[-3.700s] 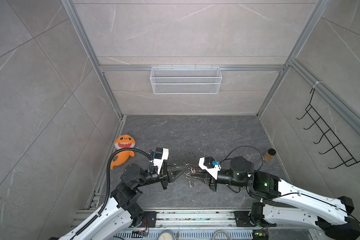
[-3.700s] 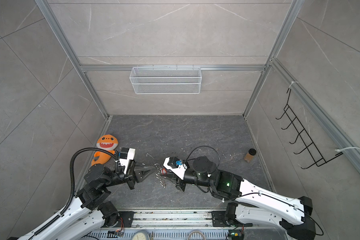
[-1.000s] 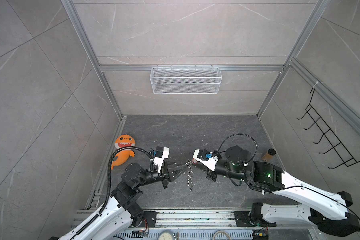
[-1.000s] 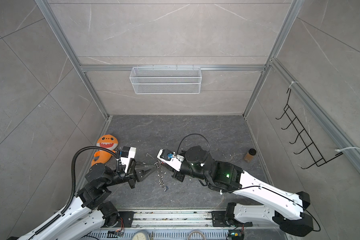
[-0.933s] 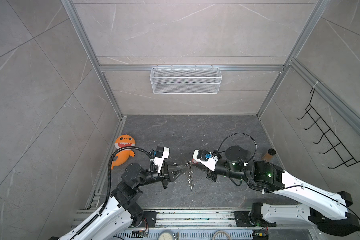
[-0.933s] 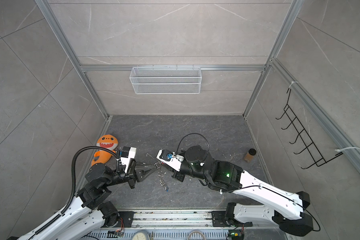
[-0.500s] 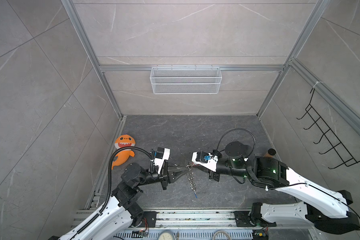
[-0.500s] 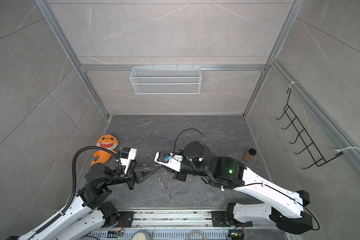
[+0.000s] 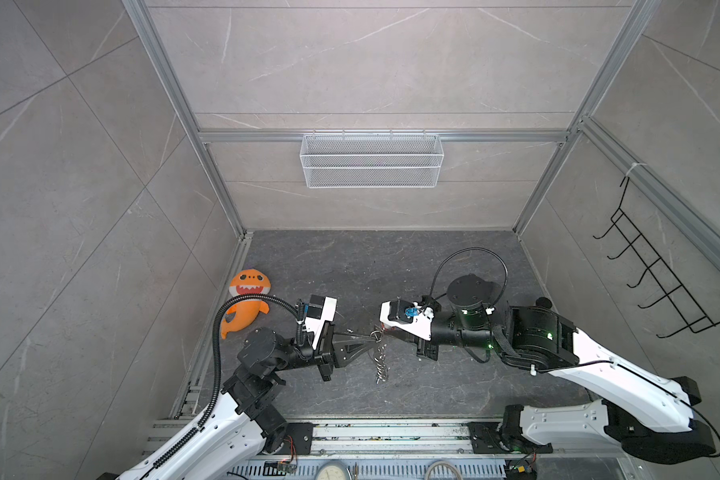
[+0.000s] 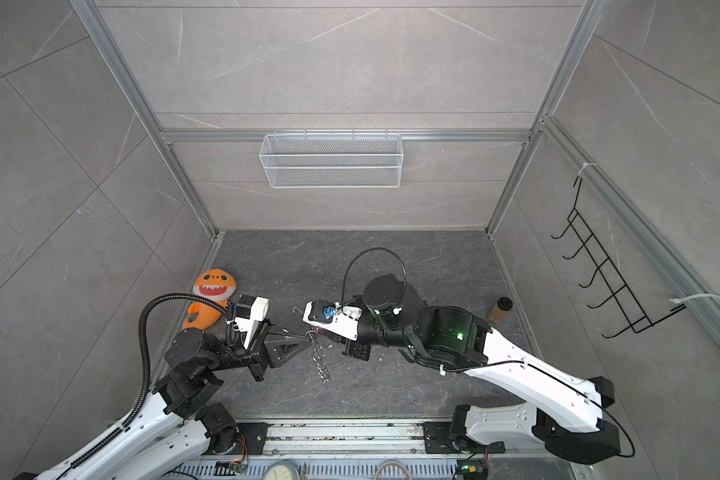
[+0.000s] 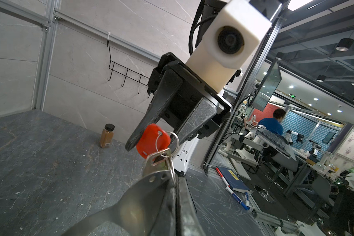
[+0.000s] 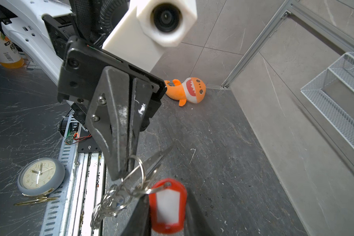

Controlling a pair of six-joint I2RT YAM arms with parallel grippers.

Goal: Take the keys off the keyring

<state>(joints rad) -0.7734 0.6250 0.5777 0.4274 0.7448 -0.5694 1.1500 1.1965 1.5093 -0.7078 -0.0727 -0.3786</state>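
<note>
My right gripper needs to open and pinch the tag by its flat sides [image 12: 168, 207], because the red tag lies crosswise in it with the fingers on its narrow edges.
The keyring [image 9: 380, 359] [image 10: 320, 360] is a chain of silvery rings hanging in the air between my two grippers in both top views. My left gripper [image 9: 371, 337] [image 10: 308, 335] [image 11: 173, 177] is shut on its top ring [image 11: 173, 141] [image 12: 134, 169]. My right gripper [image 9: 385, 330] [image 10: 320, 330] [image 12: 166, 196] faces it and is shut on the red tag [image 11: 152, 141] [image 12: 167, 204] with a white label. One of the keys [image 11: 157, 159] [image 12: 158, 158] hangs on the ring beside the tag. The rest of the chain [image 12: 107, 204] dangles loose.
An orange shark plush [image 9: 246, 305] lies at the floor's left edge. A spice jar [image 10: 500, 309] stands at the right edge. A wire basket [image 9: 371, 160] hangs on the back wall and a black hook rack [image 9: 657, 282] on the right wall. A clock [image 12: 40, 176] lies beyond the front rail.
The right gripper has shifted slightly left toward the left gripper. The hanging chain swung out and came back. Both grips stay as they were.
</note>
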